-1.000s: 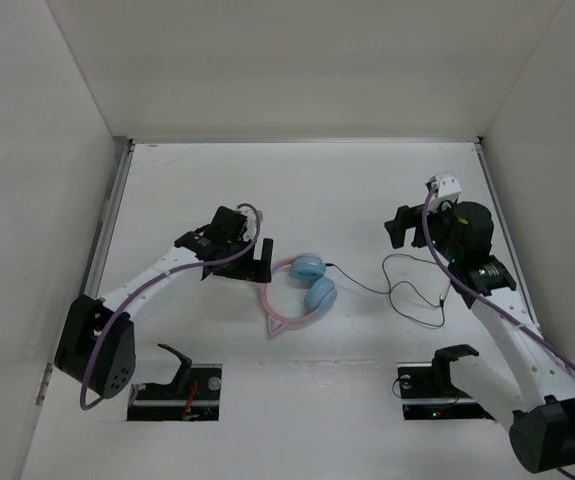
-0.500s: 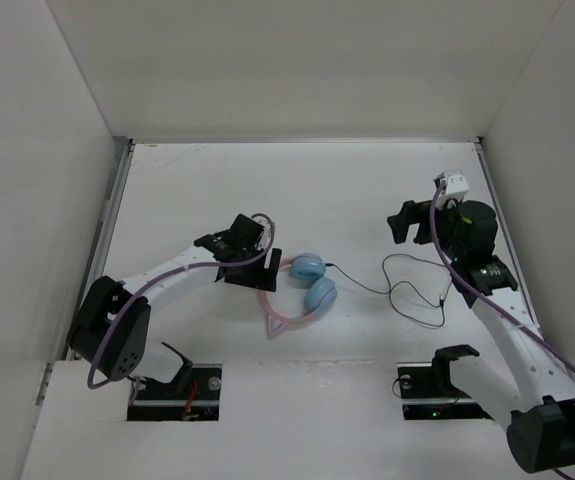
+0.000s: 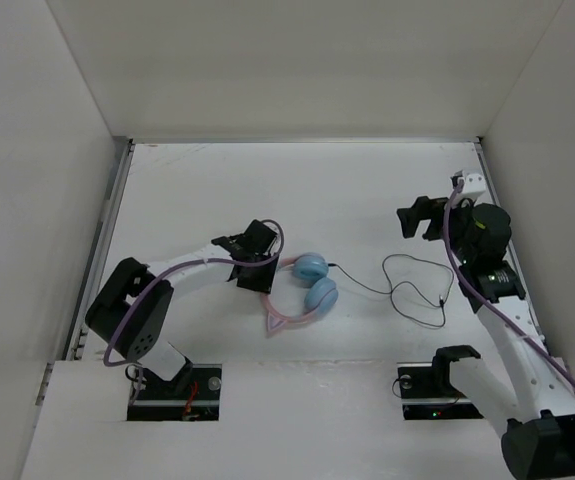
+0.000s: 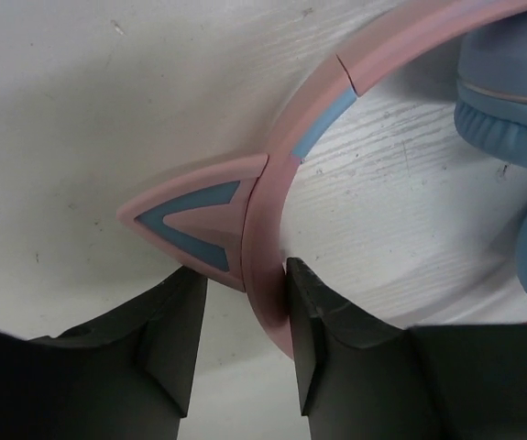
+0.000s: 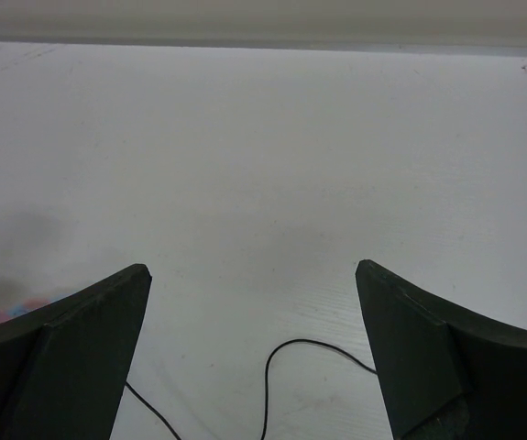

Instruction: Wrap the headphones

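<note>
The corner of the cat ear pokes in between my left gripper's fingers, so I need to open them and grab the pink headband at the plain part (image 4: 271,319) past that ear.
The headphones (image 3: 312,282) lie at the middle of the white table, two light blue ear cups (image 4: 510,92) side by side and the pink cat-ear headband (image 4: 277,174) curving toward the near left. My left gripper (image 3: 263,278) is down on the band; in the left wrist view the jaws (image 4: 243,280) straddle it, the right finger touching it and the left finger (image 4: 176,339) a small gap away. The thin black cable (image 3: 407,290) loops off to the right. My right gripper (image 3: 419,218) hovers open above the cable (image 5: 272,385), holding nothing.
White walls close the table in on the left, back and right, with a metal rail (image 3: 107,230) along the left edge. Two black stands (image 3: 179,368) (image 3: 449,362) sit at the near edge by the arm bases.
My left gripper has slid right and down onto the headband and its jaws have narrowed around it. My right gripper has drifted slightly right and away, still wide open.
</note>
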